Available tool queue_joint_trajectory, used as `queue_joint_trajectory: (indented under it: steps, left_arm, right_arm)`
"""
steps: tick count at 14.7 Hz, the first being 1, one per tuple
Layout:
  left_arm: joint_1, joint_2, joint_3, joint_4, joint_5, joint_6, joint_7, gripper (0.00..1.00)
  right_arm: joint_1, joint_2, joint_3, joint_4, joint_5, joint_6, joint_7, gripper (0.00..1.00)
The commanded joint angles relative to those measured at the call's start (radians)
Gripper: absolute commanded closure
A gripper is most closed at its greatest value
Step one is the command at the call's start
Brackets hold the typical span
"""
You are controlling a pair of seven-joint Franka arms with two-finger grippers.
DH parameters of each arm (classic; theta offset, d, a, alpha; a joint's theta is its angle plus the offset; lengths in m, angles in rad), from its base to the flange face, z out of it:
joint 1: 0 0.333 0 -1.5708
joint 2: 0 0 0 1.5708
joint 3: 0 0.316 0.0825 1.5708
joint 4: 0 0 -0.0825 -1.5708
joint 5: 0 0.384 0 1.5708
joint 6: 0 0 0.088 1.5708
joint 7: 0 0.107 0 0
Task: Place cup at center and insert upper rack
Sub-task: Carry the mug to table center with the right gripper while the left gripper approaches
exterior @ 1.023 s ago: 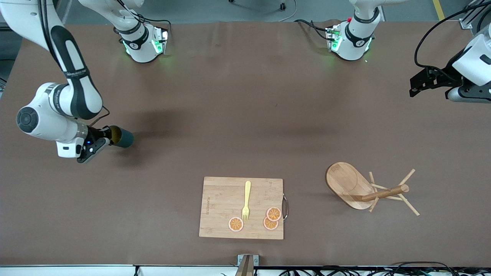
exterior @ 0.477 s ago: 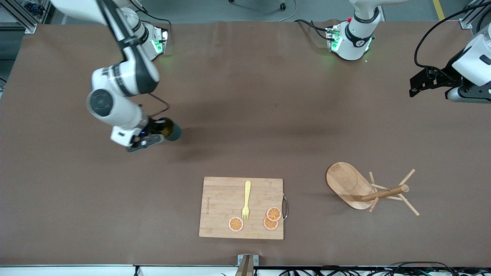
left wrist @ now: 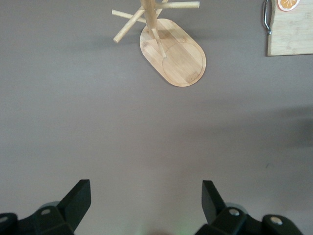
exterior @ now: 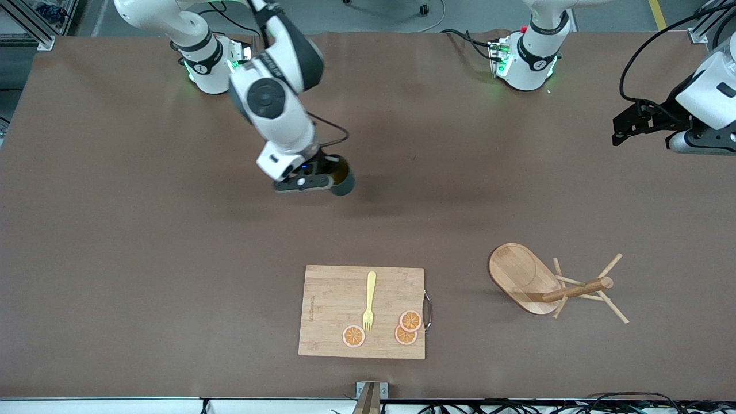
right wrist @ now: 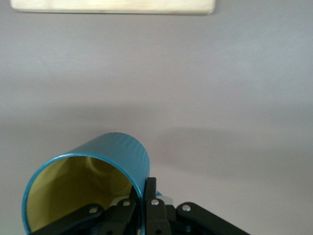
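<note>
Next, my right gripper needs to lower the cup, now over the table's bare middle, before letting go, so that it stays on the bare table straight [exterior: 380, 198] [right wrist: 116, 128] behind the handle end of the fork.
My right gripper [exterior: 322, 175] hangs over the bare middle of the table, shut on the wall of the cup [exterior: 344, 181]. In the right wrist view the teal cup [right wrist: 105, 159] lies tilted with its yellow inside showing, and the right gripper [right wrist: 145, 188] pinches its rim. The upper rack [exterior: 526, 276], a wooden mug tree, stands upright on its base near the left arm's end, its post pointing up. The left wrist view shows the rack's oval base [left wrist: 176, 56]. My left gripper [exterior: 624, 129] waits open over that end of the table, its jaws wide apart around nothing [left wrist: 145, 196].
A bamboo cutting board [exterior: 328, 299] lies near the front edge, nearer the front camera than the cup. On it are a yellow fork [exterior: 370, 299] and orange slices [exterior: 409, 322]. The board's edge [right wrist: 112, 6] and its handle corner [left wrist: 293, 36] show in the wrist views.
My right arm has swung from the right arm's end of the table to the middle, carrying the cup with it. The left arm and the rack have not moved.
</note>
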Motion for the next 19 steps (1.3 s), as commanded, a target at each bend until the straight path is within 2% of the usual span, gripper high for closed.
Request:
queue_joint_trajectory:
  steps: [1, 3, 5, 7, 9, 11, 16, 18, 19]
  left_arm:
    - [-0.006, 0.012, -0.003, 0.014, 0.004, 0.006, -0.024, 0.00]
    - [-0.006, 0.019, -0.003, 0.014, 0.003, 0.024, -0.026, 0.00]
    - [-0.008, 0.027, -0.004, 0.014, 0.003, 0.033, -0.027, 0.00]
    - [-0.009, 0.035, -0.006, 0.014, 0.003, 0.039, -0.027, 0.00]
    - [-0.011, 0.042, -0.009, 0.012, -0.017, 0.044, -0.071, 0.00]
    - [-0.017, 0.044, -0.015, 0.014, -0.025, 0.047, -0.110, 0.00]
    - [-0.021, 0.082, -0.058, 0.014, -0.022, 0.091, -0.174, 0.00]
    - [-0.021, 0.087, -0.079, 0.012, -0.016, 0.098, -0.209, 0.00]
    - [-0.021, 0.093, -0.093, 0.014, -0.011, 0.099, -0.231, 0.00]
  right_arm:
    - [0.093, 0.173, -0.019, 0.204, 0.016, -0.010, 0.227, 1.00]
    - [0.149, 0.267, -0.019, 0.300, 0.007, -0.013, 0.352, 1.00]
    - [0.192, 0.330, -0.023, 0.348, 0.001, -0.008, 0.417, 1.00]
    - [0.203, 0.343, -0.026, 0.343, -0.057, -0.007, 0.423, 1.00]
    - [0.165, 0.332, -0.026, 0.290, -0.106, -0.005, 0.389, 1.00]
    - [0.151, 0.327, -0.026, 0.274, -0.111, -0.002, 0.322, 1.00]
    - [0.157, 0.330, -0.026, 0.250, -0.111, 0.019, 0.317, 1.00]
    - [0.162, 0.332, -0.026, 0.236, -0.111, 0.039, 0.317, 0.96]
    - [0.165, 0.333, -0.026, 0.236, -0.111, 0.042, 0.319, 0.88]
